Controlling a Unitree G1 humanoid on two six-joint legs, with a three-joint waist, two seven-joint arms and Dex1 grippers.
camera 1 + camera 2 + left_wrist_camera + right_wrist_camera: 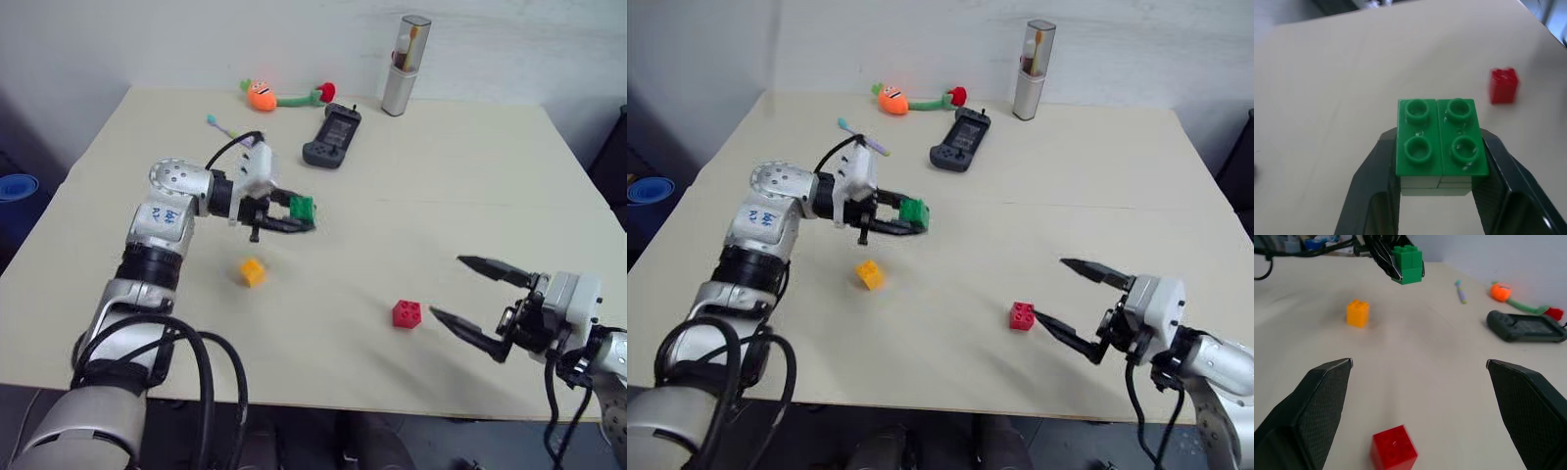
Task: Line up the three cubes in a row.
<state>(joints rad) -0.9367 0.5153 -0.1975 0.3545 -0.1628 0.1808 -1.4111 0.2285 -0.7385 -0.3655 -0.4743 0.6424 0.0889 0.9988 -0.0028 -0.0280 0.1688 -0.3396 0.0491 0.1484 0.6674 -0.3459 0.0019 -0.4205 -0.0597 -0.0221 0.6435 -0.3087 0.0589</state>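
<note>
The robot's left gripper will release the green cube on the table (352,309) beside the red cube, facing the yellow-orange cube. The green cube is held clear above the table.
My left gripper (298,217) is shut on the green cube (303,208) and holds it clear above the table, left of centre; its black fingers (1376,186) clamp the studded brick (1439,139) from both sides. On the table below it, nearer me, sits the yellow-orange cube (253,271). The red cube (407,313) rests to the right, close to the front edge. Just right of the red cube, my right gripper (446,291) stands open and level, pointing toward it, with the red cube (1394,449) low between its spread fingers and not touched.
The beige table (441,176) carries a black handheld device (332,136), a carrot plush toy (284,95) and a small pen-like stick (219,124) at the back. A silver cylinder (406,66) stands at the far edge.
</note>
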